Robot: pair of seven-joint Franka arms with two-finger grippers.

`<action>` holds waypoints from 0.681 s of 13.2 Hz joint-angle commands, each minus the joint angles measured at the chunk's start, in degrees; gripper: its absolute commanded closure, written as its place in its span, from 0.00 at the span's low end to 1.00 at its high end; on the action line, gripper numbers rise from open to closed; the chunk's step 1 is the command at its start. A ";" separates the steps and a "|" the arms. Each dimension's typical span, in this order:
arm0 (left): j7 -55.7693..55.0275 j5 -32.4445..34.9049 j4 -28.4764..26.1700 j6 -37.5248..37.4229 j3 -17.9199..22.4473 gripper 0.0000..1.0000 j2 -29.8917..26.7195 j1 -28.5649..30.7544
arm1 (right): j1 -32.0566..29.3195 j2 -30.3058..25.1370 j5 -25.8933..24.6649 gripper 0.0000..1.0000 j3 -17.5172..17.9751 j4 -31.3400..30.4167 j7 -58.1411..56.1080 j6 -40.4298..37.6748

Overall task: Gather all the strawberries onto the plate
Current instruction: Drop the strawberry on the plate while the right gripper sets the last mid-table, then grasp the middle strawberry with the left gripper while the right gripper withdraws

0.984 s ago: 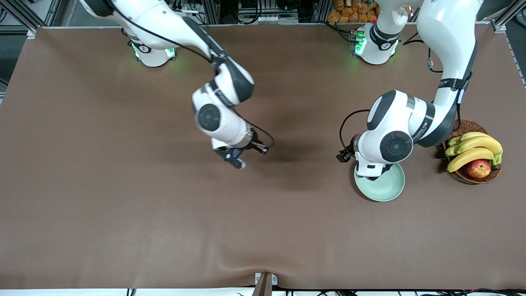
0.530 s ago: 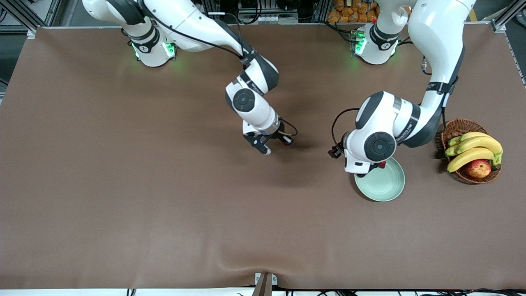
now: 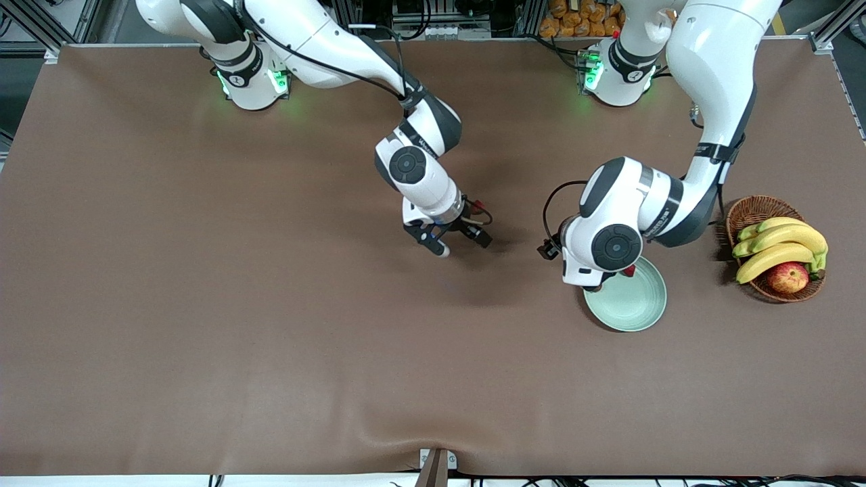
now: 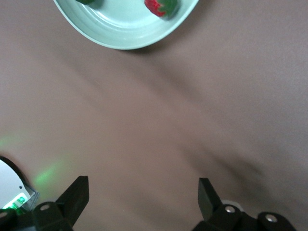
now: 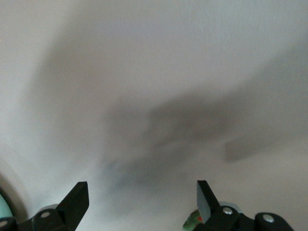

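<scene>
The robot's left gripper goes next to the strawberry beside the right gripper, outside the pale green plate, and should close on that strawberry's sides [image 3: 477,207].
The pale green plate [image 3: 639,304] lies toward the left arm's end of the table. One strawberry [image 3: 629,271] rests inside it by the rim. In the left wrist view the plate [image 4: 125,33] holds that strawberry [image 4: 161,7] and a second dark green cap [image 4: 89,2] at the picture's edge. My left gripper [image 4: 142,192] is open and empty, low over bare cloth beside the plate [image 3: 597,283]. My right gripper [image 3: 461,242] hangs open over the middle of the table [image 5: 142,192]. A blurred red-green strawberry [image 5: 192,219] shows close against one finger; a red speck [image 3: 478,204] shows beside the hand.
A wicker basket [image 3: 751,210] with bananas [image 3: 778,247] and an apple [image 3: 787,277] stands at the left arm's end, just past the plate. Brown cloth [image 3: 270,325] covers the whole table.
My right arm swung toward the plate's end of the table, and its jaws went from shut to wide open. My left hand drifted off the plate, uncovering a strawberry.
</scene>
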 commanded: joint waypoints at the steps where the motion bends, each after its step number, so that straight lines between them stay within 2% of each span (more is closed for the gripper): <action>1: -0.83 -0.28 -0.18 2.40 0.00 0.00 1.54 -1.59 | -6.74 -2.98 -1.22 0.00 0.54 1.68 -5.87 -9.28; 4: -4.41 -0.28 -1.93 4.94 0.09 0.00 1.99 -5.45 | -13.87 -4.30 -1.31 0.00 0.46 5.90 -13.36 -20.29; 7: -8.56 0.41 -3.43 10.75 0.17 0.00 1.99 -12.21 | -21.07 -7.81 -1.75 0.00 0.28 5.91 -23.36 -26.97; 9: -8.56 3.83 -5.71 13.38 0.17 0.00 1.81 -15.21 | -26.43 -10.80 -2.79 0.00 0.28 5.91 -29.34 -31.89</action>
